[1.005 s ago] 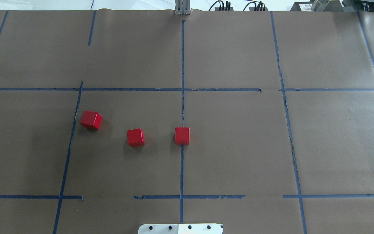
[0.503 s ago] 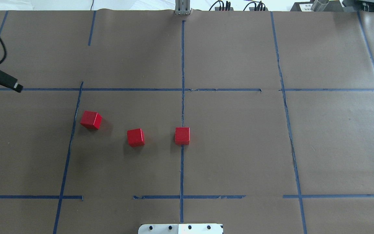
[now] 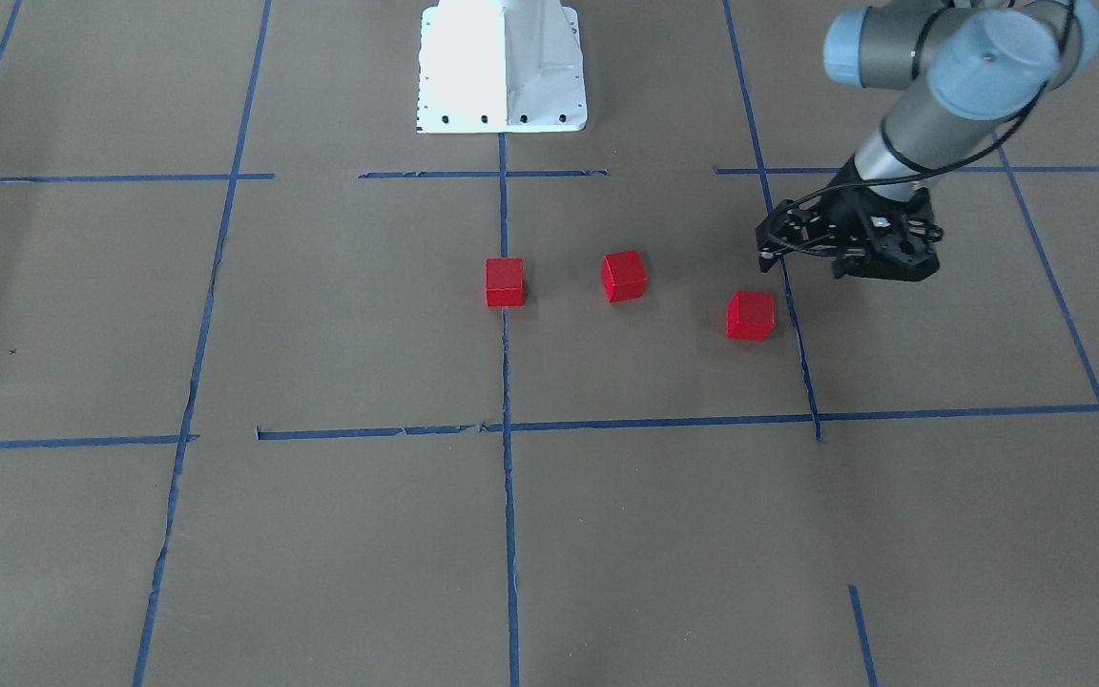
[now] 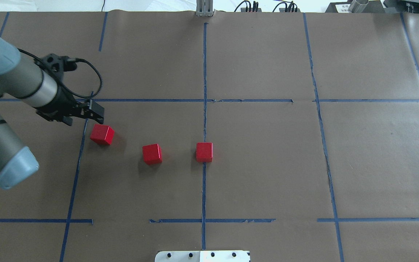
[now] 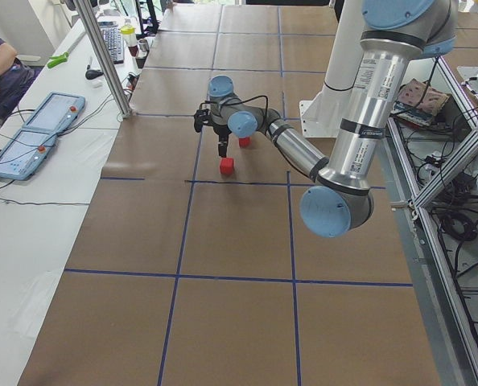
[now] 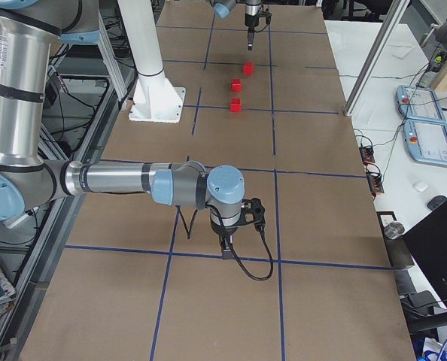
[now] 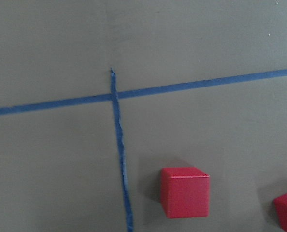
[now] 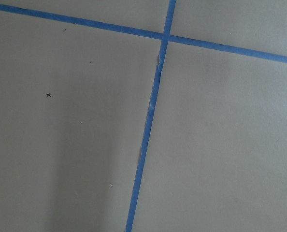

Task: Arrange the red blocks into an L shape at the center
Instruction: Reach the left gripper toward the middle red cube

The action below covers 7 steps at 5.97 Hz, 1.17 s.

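Observation:
The nearest block is to be passed over next by my left gripper, which should then close on the sides of the middle red block (image 3: 623, 277) in the loose row.
Three red blocks lie in a loose row in the center square (image 4: 260, 160), left of and on its blue tape line (image 4: 204, 189): left block (image 4: 102, 134), middle block (image 4: 152, 153), right block (image 4: 204, 151) on the line. The front view shows them mirrored (image 3: 750, 315), (image 3: 624, 276), (image 3: 504, 281). My left gripper (image 4: 98, 115) hangs just behind and left of the left block, apart from it, fingers open and empty; it also shows in the front view (image 3: 879, 270). The left wrist view shows that block (image 7: 185, 192) below. My right gripper (image 6: 225, 252) shows only in the right side view, far from the blocks; I cannot tell its state.
The white robot base plate (image 4: 202, 255) sits at the near table edge. An aluminium post (image 4: 204, 9) stands at the far edge. Teach pendants (image 5: 42, 133) and a seated person lie beyond the table's far side. Blue tape lines grid the brown paper.
My left arm has come in from the overhead view's left edge and moved right, up to the left block. The three blocks have not moved.

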Each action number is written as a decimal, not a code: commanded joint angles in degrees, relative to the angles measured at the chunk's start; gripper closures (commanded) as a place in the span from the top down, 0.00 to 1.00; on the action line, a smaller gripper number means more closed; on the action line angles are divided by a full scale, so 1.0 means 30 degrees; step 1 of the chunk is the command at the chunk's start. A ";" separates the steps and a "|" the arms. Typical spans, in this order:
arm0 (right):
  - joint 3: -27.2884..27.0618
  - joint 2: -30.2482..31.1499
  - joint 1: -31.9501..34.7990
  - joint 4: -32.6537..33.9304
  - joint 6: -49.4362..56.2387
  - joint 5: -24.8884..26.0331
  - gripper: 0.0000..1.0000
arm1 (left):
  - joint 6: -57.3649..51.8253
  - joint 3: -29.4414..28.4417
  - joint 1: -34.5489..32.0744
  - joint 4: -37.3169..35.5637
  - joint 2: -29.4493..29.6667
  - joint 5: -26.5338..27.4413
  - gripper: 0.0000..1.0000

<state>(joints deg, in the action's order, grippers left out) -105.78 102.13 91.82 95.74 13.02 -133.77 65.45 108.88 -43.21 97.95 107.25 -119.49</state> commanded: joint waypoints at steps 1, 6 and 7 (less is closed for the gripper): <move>0.0017 0.0000 -0.0022 0.0020 0.0025 0.0000 1.00 | 0.5971 -0.0808 0.3870 -0.0072 0.2060 0.3613 1.00; 0.0046 0.0000 -0.0022 0.0020 0.0083 0.0000 1.00 | 0.6835 -0.3184 0.4880 0.0015 0.3711 0.3765 1.00; 0.0046 0.0000 -0.0022 0.0020 0.0084 0.0000 1.00 | 0.6806 -0.3943 0.4910 0.0132 0.4003 0.3765 1.00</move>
<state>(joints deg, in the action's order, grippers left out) -105.65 102.13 91.76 95.80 13.23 -133.77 85.97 99.04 -28.56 98.09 118.52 -108.20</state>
